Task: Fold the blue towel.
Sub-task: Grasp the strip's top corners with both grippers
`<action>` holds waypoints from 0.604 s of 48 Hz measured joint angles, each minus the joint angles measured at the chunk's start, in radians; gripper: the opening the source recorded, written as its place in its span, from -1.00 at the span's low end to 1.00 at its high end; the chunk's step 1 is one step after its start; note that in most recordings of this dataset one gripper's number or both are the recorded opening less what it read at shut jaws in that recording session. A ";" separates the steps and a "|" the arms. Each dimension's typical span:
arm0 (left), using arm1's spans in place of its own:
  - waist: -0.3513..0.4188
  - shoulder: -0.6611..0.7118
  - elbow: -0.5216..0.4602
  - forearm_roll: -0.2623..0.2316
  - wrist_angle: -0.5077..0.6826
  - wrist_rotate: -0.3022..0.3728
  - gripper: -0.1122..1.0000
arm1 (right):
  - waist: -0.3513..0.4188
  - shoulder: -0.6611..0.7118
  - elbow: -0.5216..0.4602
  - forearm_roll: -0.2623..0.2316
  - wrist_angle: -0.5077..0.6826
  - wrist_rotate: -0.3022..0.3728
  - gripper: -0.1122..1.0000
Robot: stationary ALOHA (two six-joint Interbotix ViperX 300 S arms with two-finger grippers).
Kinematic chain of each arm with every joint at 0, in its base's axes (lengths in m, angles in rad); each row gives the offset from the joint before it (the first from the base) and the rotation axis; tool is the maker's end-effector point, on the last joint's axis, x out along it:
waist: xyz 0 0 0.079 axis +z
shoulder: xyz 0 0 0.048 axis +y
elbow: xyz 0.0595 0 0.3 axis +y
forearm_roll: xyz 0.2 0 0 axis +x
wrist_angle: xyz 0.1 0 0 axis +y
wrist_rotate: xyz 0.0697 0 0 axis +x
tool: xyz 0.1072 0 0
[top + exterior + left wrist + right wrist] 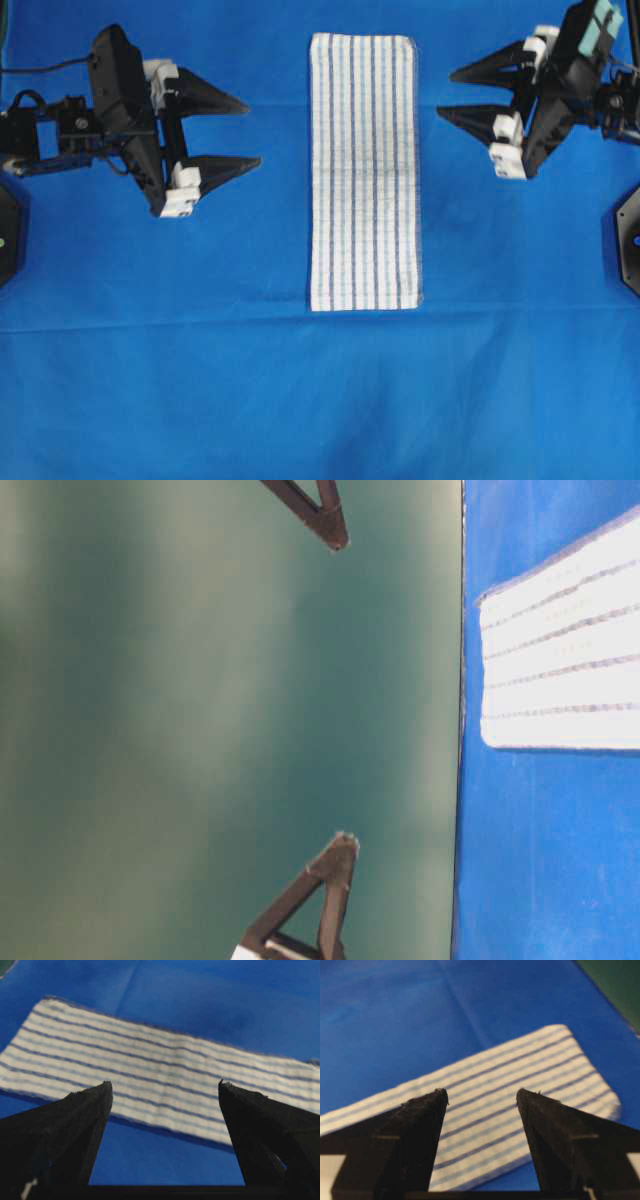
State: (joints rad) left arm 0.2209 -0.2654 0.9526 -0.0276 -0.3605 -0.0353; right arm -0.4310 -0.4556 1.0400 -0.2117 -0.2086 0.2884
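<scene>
Next, my left gripper goes to the blue-striped white towel's far corner (318, 42), the one on my left gripper's side, and closes there.
The towel (364, 170), white with fine blue stripes, lies flat as a long narrow rectangle running front to back in the middle of the table. My left gripper (254, 132) hovers to its left, open and empty, tips pointing at the towel's long edge. In the left wrist view the towel (165, 1055) lies just beyond the left gripper (165, 1085). My right gripper (445, 94) stands open on the right, by the far end. The right wrist view shows the right gripper (481, 1091) beside the towel (520, 1075) near its far end. Neither gripper touches it.
A plain blue sheet (300, 400) covers the whole table, with faint creases. Dark arm bases sit at the left edge (5, 230) and the right edge (630, 240). The table-level view is turned sideways: towel end (565, 650), sheet (520, 860), green backdrop (200, 730).
</scene>
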 measured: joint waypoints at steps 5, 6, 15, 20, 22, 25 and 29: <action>0.038 0.057 -0.043 0.002 0.000 0.000 0.66 | -0.049 0.048 -0.026 0.000 0.002 0.000 0.35; 0.046 0.071 -0.052 0.000 -0.002 0.002 0.67 | -0.061 0.060 -0.032 0.000 0.002 0.000 0.36; 0.137 0.215 -0.156 0.000 0.000 0.003 0.83 | -0.144 0.189 -0.091 0.000 0.002 -0.002 0.42; 0.189 0.308 -0.216 0.000 -0.002 0.003 0.88 | -0.186 0.278 -0.124 0.000 0.002 -0.002 0.44; 0.210 0.342 -0.238 0.000 0.000 0.003 0.88 | -0.196 0.308 -0.140 0.000 0.002 -0.002 0.44; 0.235 0.385 -0.268 0.000 0.000 0.003 0.88 | -0.212 0.359 -0.164 0.000 0.000 -0.002 0.44; 0.256 0.442 -0.311 0.000 -0.002 0.003 0.88 | -0.232 0.423 -0.196 0.000 0.000 -0.002 0.44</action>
State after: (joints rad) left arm 0.4771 0.1764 0.6412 -0.0276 -0.3620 -0.0322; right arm -0.6627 -0.0322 0.8437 -0.2117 -0.2086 0.2869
